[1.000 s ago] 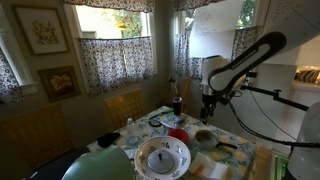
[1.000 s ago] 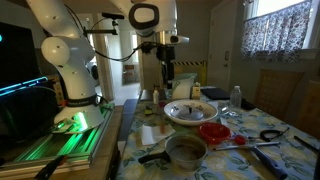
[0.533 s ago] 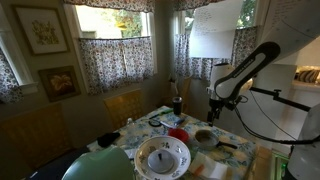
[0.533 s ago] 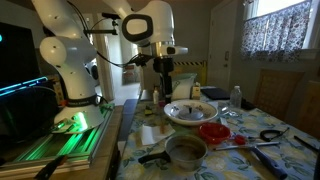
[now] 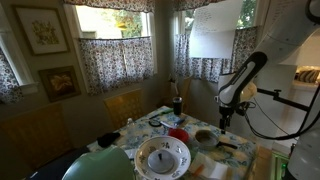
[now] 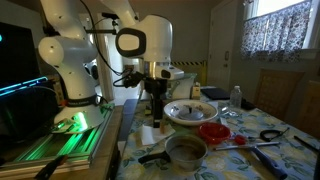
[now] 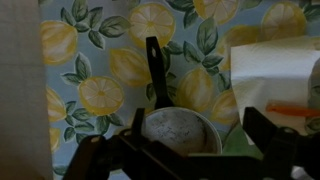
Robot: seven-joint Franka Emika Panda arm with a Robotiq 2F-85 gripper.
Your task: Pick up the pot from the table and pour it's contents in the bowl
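The small grey pot is next: next my gripper goes to the middle of the dark handle (image 5: 227, 146) (image 7: 158, 78) of that pot and closes there.
The small grey pot (image 6: 186, 151) with its dark handle stands on the table (image 6: 296, 152) near the front edge; it also shows in an exterior view (image 5: 205, 137). In the wrist view the pot (image 7: 178, 124) lies just below me, handle pointing away. My gripper (image 7: 176, 150) is open and empty well above the table, to the side of the pot. In both exterior views the gripper (image 6: 157, 112) (image 5: 222, 119) hangs above the table beside the pot. The large white bowl (image 6: 190, 111) (image 5: 162, 156) stands beyond the pot.
A small red cup (image 6: 213, 131) (image 5: 178, 133) sits between pot and bowl. A dark tall jar (image 5: 177, 105) stands at the back. Scissors (image 6: 270, 133) and a clear bottle (image 6: 236, 97) lie further along. A white paper (image 7: 280, 70) lies beside the pot.
The arm has come down toward the pot. The gripper stays open. Pot, bowl and cup have not moved.
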